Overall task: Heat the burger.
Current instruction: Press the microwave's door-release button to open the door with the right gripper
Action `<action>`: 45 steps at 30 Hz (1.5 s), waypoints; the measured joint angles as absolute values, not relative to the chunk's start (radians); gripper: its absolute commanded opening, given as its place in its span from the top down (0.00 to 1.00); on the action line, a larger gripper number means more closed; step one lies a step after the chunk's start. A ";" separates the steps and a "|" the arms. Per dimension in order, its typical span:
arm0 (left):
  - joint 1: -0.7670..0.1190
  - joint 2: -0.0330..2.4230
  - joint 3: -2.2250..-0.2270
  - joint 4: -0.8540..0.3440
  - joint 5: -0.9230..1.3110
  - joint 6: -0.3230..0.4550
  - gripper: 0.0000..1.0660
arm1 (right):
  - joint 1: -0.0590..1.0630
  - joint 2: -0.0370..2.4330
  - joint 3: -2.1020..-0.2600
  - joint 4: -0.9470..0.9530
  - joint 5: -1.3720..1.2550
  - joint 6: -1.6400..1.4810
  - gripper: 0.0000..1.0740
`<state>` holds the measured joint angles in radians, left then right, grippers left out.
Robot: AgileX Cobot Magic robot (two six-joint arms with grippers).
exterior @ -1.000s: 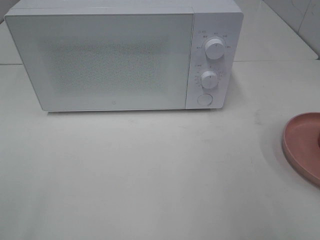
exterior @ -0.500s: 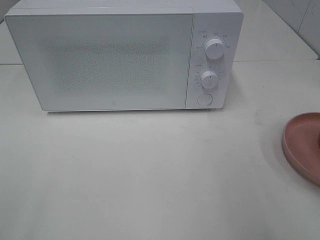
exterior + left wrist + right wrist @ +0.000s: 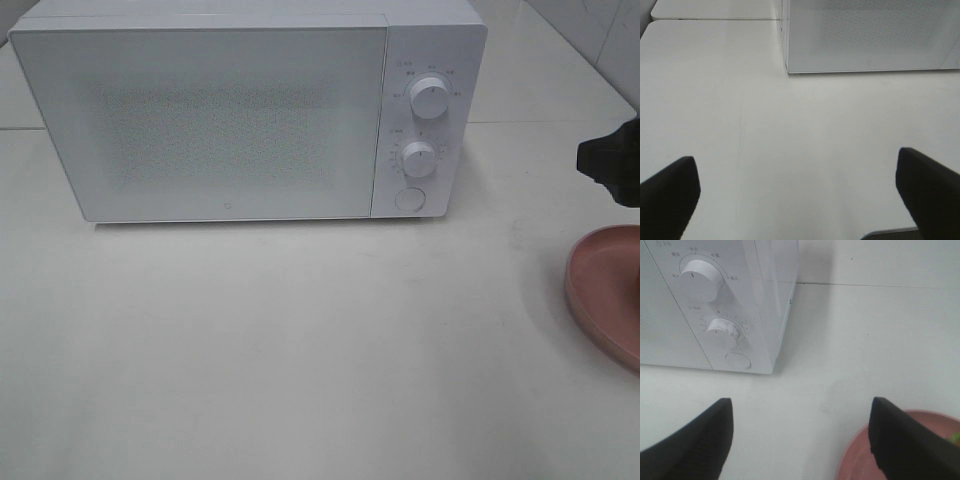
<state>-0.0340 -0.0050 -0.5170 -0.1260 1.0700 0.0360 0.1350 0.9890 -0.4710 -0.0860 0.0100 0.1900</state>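
Next, my right gripper moves to the round button (image 3: 410,199) (image 3: 738,361) under the white microwave's knobs and closes in front of it, ready to push.
The white microwave (image 3: 250,115) stands at the back of the table with its door shut. A pink plate (image 3: 600,285) lies at the right edge, partly cut off. The burger is out of view, apart from a green sliver (image 3: 956,437) at the frame edge over the plate (image 3: 865,465). My right gripper (image 3: 802,440) is open and empty, hovering above the table between the microwave's knobs (image 3: 702,280) and the plate. Its black tip (image 3: 610,165) shows at the right edge of the exterior high view. My left gripper (image 3: 800,200) is open and empty over bare table, in front of the microwave (image 3: 870,35).
Two round knobs (image 3: 430,95) and a round button (image 3: 408,198) sit on the microwave's right panel. White table (image 3: 300,340) stretches in front of it. A tiled wall (image 3: 600,30) rises at the back right.
The black end of my right arm has come into the exterior high view at the right edge, above the plate. The microwave and the plate have not moved.
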 measured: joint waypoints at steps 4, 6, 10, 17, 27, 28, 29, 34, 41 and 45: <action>-0.034 -0.005 -0.517 -0.126 1.070 0.036 0.06 | 0.135 1.062 -0.471 -0.086 -0.124 0.190 0.32; -0.034 -0.005 -0.517 -0.126 1.070 0.036 0.06 | 0.135 1.092 -0.471 -0.087 -0.179 0.190 0.32; -0.034 -0.005 -0.517 -0.126 1.070 0.036 0.06 | 0.135 1.141 -0.455 -0.087 -0.296 0.187 0.32; -0.034 -0.005 -0.517 -0.126 1.070 0.036 0.06 | 0.135 1.217 -0.362 -0.031 -0.530 0.163 0.32; -0.034 -0.005 -0.517 -0.126 1.070 0.036 0.06 | 0.243 1.327 -0.239 0.250 -0.827 -0.063 0.32; -0.034 -0.005 -0.517 -0.126 1.070 0.036 0.06 | 0.243 1.327 -0.239 0.250 -0.827 -0.063 0.32; -0.034 -0.005 -0.517 -0.126 1.070 0.036 0.06 | 0.302 1.351 -0.237 0.326 -0.871 -0.111 0.32; -0.034 -0.005 -0.517 -0.126 1.070 0.036 0.06 | 0.408 1.409 -0.235 0.449 -0.972 -0.185 0.32; -0.034 -0.005 -0.517 -0.126 1.070 0.036 0.06 | 0.585 1.530 -0.236 0.640 -1.143 -0.213 0.32; -0.034 -0.005 -0.517 -0.126 1.070 0.036 0.06 | 0.636 1.567 -0.254 0.708 -1.180 -0.216 0.32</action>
